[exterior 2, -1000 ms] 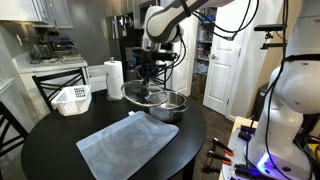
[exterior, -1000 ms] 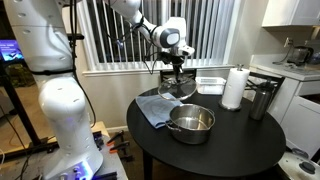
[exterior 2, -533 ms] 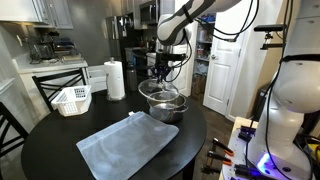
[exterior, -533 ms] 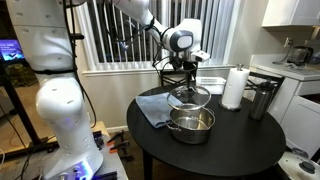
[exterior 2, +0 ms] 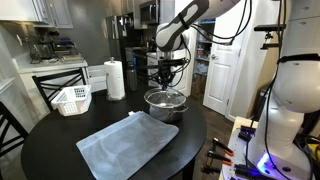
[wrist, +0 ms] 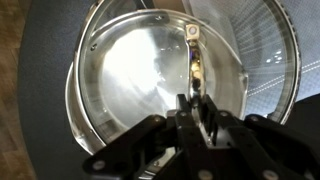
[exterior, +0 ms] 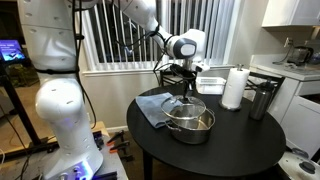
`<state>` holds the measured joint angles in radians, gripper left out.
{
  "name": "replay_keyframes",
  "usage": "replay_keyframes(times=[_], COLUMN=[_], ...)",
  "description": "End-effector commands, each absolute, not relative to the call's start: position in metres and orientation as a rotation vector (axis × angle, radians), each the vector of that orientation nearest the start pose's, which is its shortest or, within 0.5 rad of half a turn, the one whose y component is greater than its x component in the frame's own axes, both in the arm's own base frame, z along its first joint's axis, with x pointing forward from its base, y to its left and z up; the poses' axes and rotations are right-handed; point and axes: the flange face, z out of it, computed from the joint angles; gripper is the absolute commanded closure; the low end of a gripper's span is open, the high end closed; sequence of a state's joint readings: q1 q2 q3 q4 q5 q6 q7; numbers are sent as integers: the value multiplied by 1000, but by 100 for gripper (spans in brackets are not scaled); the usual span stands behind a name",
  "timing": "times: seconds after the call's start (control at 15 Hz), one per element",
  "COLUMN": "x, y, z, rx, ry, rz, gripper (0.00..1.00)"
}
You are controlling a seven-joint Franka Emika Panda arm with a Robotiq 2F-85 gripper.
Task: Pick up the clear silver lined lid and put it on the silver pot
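Note:
The clear silver lined lid, now tilted just above the pot, will be let go by my gripper flat across the open top of the silver pot (exterior: 193, 114) (wrist: 160, 85).
The silver pot (exterior: 190, 124) stands on the round black table (exterior: 240, 140); it also shows in the other exterior view (exterior 2: 167, 104). My gripper (exterior: 187, 88) is shut on the centre handle of the clear silver lined lid (exterior: 186, 106) and holds it tilted just above the pot, its low edge near the pot's rim. In the wrist view my gripper (wrist: 192, 104) clamps the lid's centre handle, and the pot's rim (wrist: 75, 105) shows through and around the glass.
A grey-blue cloth (exterior: 150, 108) lies beside the pot, also seen in an exterior view (exterior 2: 125, 145). A white basket (exterior 2: 71, 98), a paper towel roll (exterior: 233, 88) and a dark canister (exterior: 262, 100) stand at the table's far side.
My gripper has carried the lid sideways from above the cloth and down, so it now hangs tilted just over the pot.

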<state>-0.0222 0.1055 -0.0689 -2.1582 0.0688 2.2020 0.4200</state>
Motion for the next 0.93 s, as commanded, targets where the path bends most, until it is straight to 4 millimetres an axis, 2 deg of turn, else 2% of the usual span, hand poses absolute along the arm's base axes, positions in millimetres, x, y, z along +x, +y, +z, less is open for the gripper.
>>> replay_keyframes(times=[0.0,0.33,0.87], x=[542,541,566], y=[-63,-84,-94], z=[353,348,348], rx=[-2970,-2941,-2939], ry=[902,974,998], rz=[148,156,201], gripper=[96,96,96])
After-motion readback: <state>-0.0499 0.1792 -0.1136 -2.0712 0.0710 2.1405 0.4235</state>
